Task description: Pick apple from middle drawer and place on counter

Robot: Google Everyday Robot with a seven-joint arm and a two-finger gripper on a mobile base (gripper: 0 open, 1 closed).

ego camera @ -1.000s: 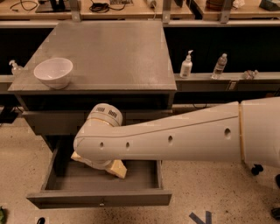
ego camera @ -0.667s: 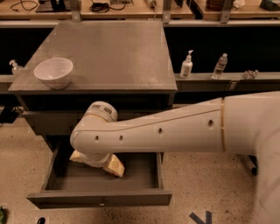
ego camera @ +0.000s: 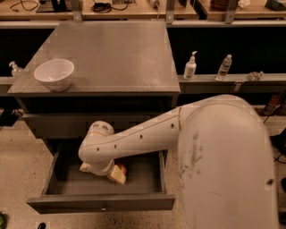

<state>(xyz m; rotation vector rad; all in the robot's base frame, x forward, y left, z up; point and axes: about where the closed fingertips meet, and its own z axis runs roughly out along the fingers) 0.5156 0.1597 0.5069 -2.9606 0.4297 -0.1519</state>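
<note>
I need to bring my gripper over the red apple in the middle drawer and close it on the apple's upper part [ego camera: 121, 164].
The middle drawer [ego camera: 144, 177] is pulled open below the counter [ego camera: 111, 49], its front [ego camera: 103, 202] nearest to me. My white arm reaches down into it from the right. My gripper [ego camera: 115, 174], with cream-coloured parts, is low inside the drawer, left of its middle. A small patch of the red apple [ego camera: 123, 169] shows at the gripper's right side, touching it or very close. The rest of the apple is hidden by the wrist. The counter top holds only a bowl.
A white bowl [ego camera: 54, 74] sits at the counter's front left corner. A pump bottle [ego camera: 191, 66] and a water bottle [ego camera: 224, 67] stand on a ledge to the right. Light wooden benches [ego camera: 134, 10] run along the back. My arm's bulk fills the lower right.
My arm has moved down and a little left, deeper into the drawer, and its upper part has swung closer to the camera. The bowl has not moved.
</note>
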